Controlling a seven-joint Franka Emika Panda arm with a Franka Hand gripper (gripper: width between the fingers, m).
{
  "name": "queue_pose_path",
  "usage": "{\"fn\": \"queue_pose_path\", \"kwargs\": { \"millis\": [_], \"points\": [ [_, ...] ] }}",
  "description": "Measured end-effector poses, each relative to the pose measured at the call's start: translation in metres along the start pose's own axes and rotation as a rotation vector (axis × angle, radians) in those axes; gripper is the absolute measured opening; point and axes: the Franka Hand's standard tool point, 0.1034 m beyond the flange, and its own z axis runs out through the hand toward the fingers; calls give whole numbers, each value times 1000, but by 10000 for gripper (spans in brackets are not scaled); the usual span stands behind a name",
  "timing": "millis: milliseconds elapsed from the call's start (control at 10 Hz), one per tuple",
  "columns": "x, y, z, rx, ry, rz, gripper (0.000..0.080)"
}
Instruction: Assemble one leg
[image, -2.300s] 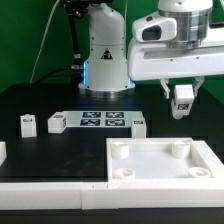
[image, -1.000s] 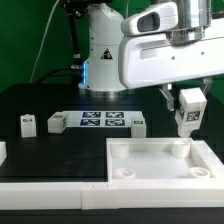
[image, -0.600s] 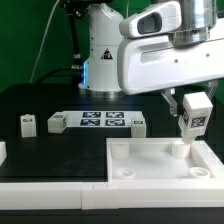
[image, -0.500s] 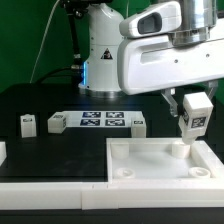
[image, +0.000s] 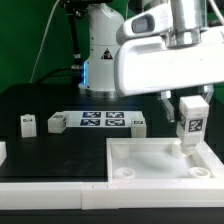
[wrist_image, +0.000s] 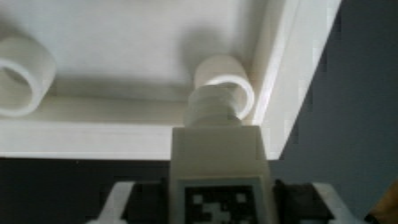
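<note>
The robot's gripper will release the tagged white leg upright in the tray's corner socket (image: 200, 172) (wrist_image: 222, 80) just below the leg's tip.
My gripper (image: 190, 112) is shut on a white leg (image: 190, 124) with a black-and-white tag, and holds it upright just above the near right corner socket (image: 184, 150) of the large white tray-like piece (image: 160, 165). In the wrist view the leg (wrist_image: 221, 160) sits between my fingers and its tip points at the round socket (wrist_image: 226, 85) in the tray's corner. Three more legs stand on the black table: one at the exterior view's left (image: 28, 123), one beside it (image: 56, 122), one right of the marker board (image: 138, 124).
The marker board (image: 101, 121) lies flat behind the tray. The robot base (image: 103, 55) stands at the back. A white part (image: 2, 152) shows at the left edge. A second socket (wrist_image: 22, 75) of the tray shows in the wrist view.
My gripper has moved down and toward the exterior view's right with the leg, bringing it from above the table down toward the tray's near right corner socket.
</note>
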Motion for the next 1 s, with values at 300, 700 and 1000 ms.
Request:
{"fn": "queue_pose_path", "kwargs": {
  "millis": [300,700,1000],
  "points": [
    [12,-3,2,-4,56,-4,288],
    [11,-8,12,-18,163,-17,288],
    [3,-14,22,-12,144,-27,288]
  ]
}}
